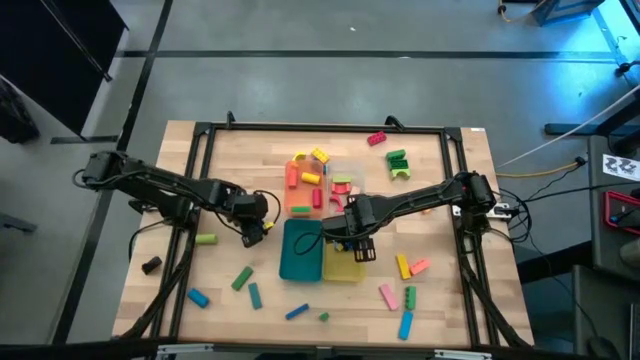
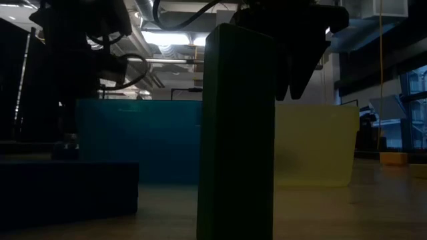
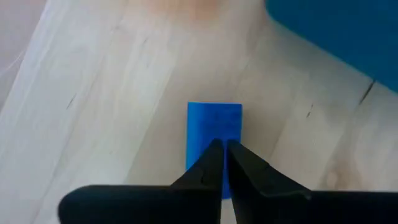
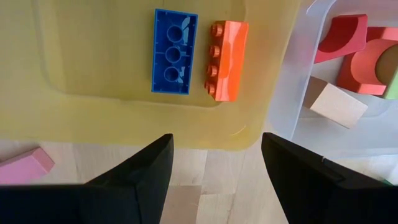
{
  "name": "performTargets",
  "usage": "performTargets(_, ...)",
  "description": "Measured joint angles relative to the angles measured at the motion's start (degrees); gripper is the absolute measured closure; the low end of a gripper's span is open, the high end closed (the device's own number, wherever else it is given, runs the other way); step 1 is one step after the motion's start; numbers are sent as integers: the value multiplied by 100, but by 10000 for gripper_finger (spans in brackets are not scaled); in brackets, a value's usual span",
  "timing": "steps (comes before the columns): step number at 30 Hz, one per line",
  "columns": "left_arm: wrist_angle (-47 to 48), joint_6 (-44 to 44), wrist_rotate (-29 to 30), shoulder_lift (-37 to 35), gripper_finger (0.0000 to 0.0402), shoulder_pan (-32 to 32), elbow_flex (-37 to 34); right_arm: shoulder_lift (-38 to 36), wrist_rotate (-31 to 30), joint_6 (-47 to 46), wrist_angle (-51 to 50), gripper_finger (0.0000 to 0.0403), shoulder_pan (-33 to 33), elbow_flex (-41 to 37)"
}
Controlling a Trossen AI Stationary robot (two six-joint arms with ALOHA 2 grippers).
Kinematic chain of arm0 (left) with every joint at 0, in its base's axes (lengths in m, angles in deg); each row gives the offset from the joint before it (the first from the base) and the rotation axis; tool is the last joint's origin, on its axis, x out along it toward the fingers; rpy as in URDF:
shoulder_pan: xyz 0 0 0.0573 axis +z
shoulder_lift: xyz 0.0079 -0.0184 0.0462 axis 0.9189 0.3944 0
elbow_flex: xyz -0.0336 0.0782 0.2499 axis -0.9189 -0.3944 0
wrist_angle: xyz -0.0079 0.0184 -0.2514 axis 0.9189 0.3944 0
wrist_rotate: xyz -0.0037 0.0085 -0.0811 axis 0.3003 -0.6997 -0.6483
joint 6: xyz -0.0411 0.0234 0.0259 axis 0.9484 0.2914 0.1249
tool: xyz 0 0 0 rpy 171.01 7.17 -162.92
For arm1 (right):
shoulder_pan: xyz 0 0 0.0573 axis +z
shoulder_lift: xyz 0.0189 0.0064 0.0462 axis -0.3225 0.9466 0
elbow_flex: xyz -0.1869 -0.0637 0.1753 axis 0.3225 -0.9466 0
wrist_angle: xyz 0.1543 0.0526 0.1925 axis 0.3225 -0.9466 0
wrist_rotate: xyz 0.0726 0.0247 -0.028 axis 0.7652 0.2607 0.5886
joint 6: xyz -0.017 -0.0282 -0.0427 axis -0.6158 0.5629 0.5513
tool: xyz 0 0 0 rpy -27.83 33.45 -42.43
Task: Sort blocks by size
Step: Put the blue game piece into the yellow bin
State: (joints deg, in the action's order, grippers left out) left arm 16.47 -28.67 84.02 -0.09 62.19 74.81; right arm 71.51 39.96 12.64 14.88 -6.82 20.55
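Note:
My left gripper's fingers are shut over the blue block, which shows on both sides of them. Next, I open them and grip the blue block's long sides (image 3: 189, 140).
Loose blocks lie scattered on the wooden table, several of them near its front edge, such as a green one (image 1: 241, 278) and a pink one (image 1: 387, 295). My left gripper (image 1: 258, 230) is shut left of the teal tray (image 1: 300, 250), its tips (image 3: 222, 146) over a blue block (image 3: 214, 124) that lies flat on the wood. My right gripper (image 1: 360, 248) stands open, pointing down over the right rim of the yellow tray (image 4: 143, 124). Inside that tray lie a blue brick (image 4: 173, 51) and an orange brick (image 4: 226, 60). My left gripper points steeply down with its shut fingertips over the blue block's near end (image 3: 214, 140). The block is wider than the closed tips and shows on both sides of them. Whether the tips touch it, I cannot tell.
The orange tray (image 1: 305, 185) and the clear tray (image 4: 348, 134), which holds red and wood-coloured pieces, stand behind the teal and yellow ones. A pink block (image 4: 22, 165) lies beside the yellow tray. A dark green block (image 2: 237, 133) stands upright close to the low camera.

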Motion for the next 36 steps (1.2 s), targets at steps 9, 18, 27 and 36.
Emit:
performTargets(9,464,-34,-578,-52,325,100,2,0,-1,0,6,157,0,0)
performTargets(18,338,-597,-176,-52,204,78,-47,0,-1,0,-27,157,2,0)
performTargets(27,-265,-599,-153,-52,171,50,-645,-414,-421,-352,-562,157,7,0)
performTargets(36,-763,-1134,121,-60,177,46,-1021,-1607,-1326,-937,-657,157,9,-147)
